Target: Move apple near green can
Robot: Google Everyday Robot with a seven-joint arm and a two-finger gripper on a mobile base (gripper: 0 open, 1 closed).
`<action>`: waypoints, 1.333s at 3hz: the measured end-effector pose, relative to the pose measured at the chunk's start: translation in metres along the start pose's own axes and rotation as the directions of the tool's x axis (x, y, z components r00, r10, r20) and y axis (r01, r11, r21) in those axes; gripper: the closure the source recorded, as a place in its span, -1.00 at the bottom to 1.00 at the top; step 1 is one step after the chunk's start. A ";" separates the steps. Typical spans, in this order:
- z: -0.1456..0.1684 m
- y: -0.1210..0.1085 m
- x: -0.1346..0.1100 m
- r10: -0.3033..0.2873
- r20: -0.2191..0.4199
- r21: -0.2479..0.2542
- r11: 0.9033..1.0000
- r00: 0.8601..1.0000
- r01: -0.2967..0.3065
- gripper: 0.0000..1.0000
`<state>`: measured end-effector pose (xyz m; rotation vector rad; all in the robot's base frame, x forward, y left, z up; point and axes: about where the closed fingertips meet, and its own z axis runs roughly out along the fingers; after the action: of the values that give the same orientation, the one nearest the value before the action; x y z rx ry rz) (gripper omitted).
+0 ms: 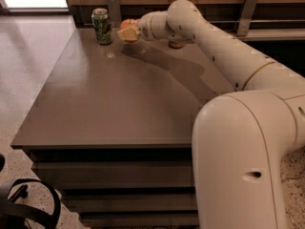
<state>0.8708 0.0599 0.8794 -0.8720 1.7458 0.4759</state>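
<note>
Next, my gripper releases the orange on the brown table point(126, 43) next to the green can, facing the gold-tan can.
The green can point(101, 26), green and white with a silver top, stands upright at the table's far left corner. The orange is just right of the can with a small gap between them. Only its upper part shows, above and behind the end of the gripper. My gripper point(128, 34) is at the orange, reaching in from the right, and its tan end covers the orange's lower front. I cannot tell whether the orange rests on the table or is held.
The brown table point(119, 104) runs from the near edge to a wooden wall at the back. A gold-tan can point(176, 44) is mostly hidden behind my forearm. My arm's white body point(248, 147) fills the near right. Pale floor lies to the left.
</note>
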 end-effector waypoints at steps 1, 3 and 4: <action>0.013 -0.006 0.003 -0.012 -0.026 0.009 1.000 1.000 0.013 1.00; 0.027 0.002 0.030 -0.005 -0.105 0.001 1.000 0.994 0.005 1.00; 0.029 0.004 0.030 -0.005 -0.105 -0.002 1.000 0.994 0.005 0.67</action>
<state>0.8819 0.0723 0.8408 -0.9167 1.8386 0.4351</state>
